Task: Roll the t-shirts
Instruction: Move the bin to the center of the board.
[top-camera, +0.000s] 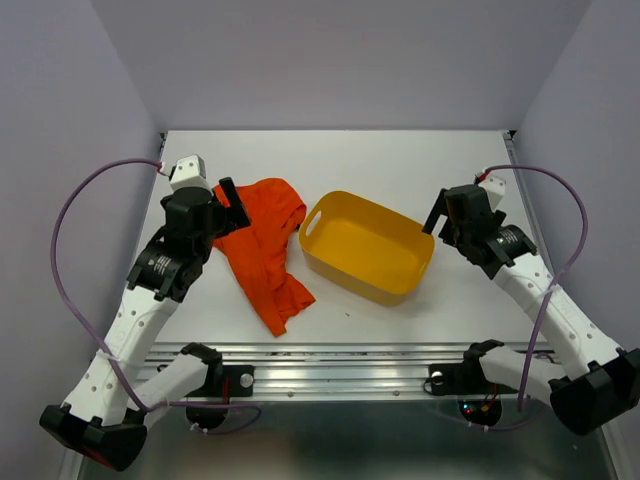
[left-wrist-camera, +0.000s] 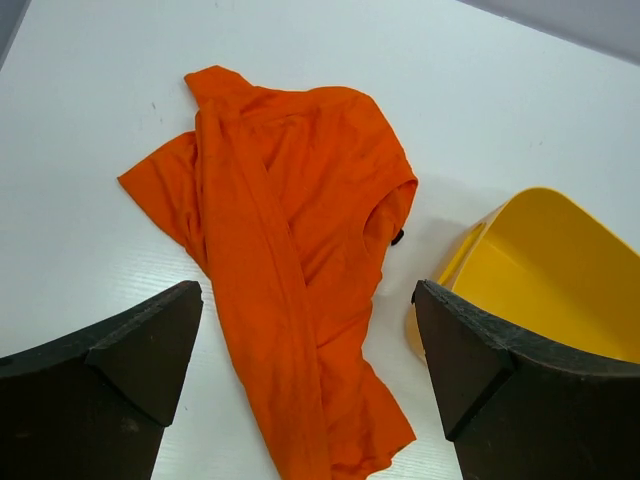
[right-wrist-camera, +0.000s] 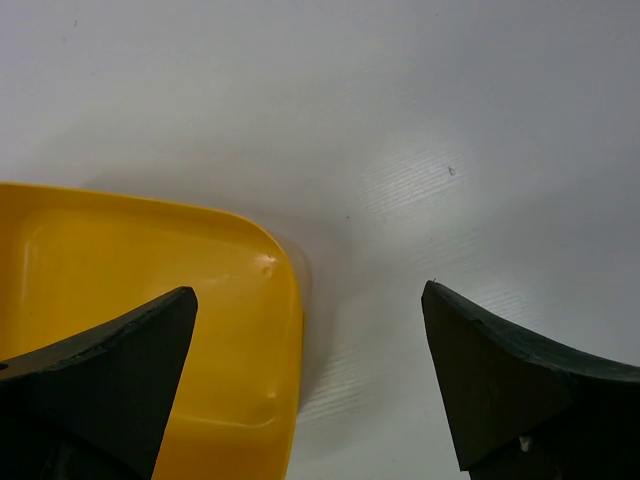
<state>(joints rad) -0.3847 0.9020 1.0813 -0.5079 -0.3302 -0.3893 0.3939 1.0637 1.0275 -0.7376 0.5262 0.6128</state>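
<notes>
My left gripper should next close on the long folded strip (top-camera: 248, 235) (left-wrist-camera: 250, 240) of the orange-red t-shirt, in its far half, away from the yellow tub.
The orange-red t-shirt (top-camera: 264, 250) lies crumpled and partly folded on the white table, left of the yellow tub; it also shows in the left wrist view (left-wrist-camera: 290, 260). My left gripper (top-camera: 228, 200) hangs above the shirt's left edge, open and empty; in its own view (left-wrist-camera: 308, 340) the shirt lies between and below the wide-apart fingers. My right gripper (top-camera: 440, 212) is open and empty above the tub's far right corner; its own view (right-wrist-camera: 310, 345) shows the tub's corner below.
The yellow plastic tub (top-camera: 400, 292) stands empty at table centre, right of the shirt, and shows in the left wrist view (left-wrist-camera: 560, 200) and the right wrist view (right-wrist-camera: 285, 300). The table's metal front rail (top-camera: 330, 355) runs along the near edge. Grey walls enclose the table.
</notes>
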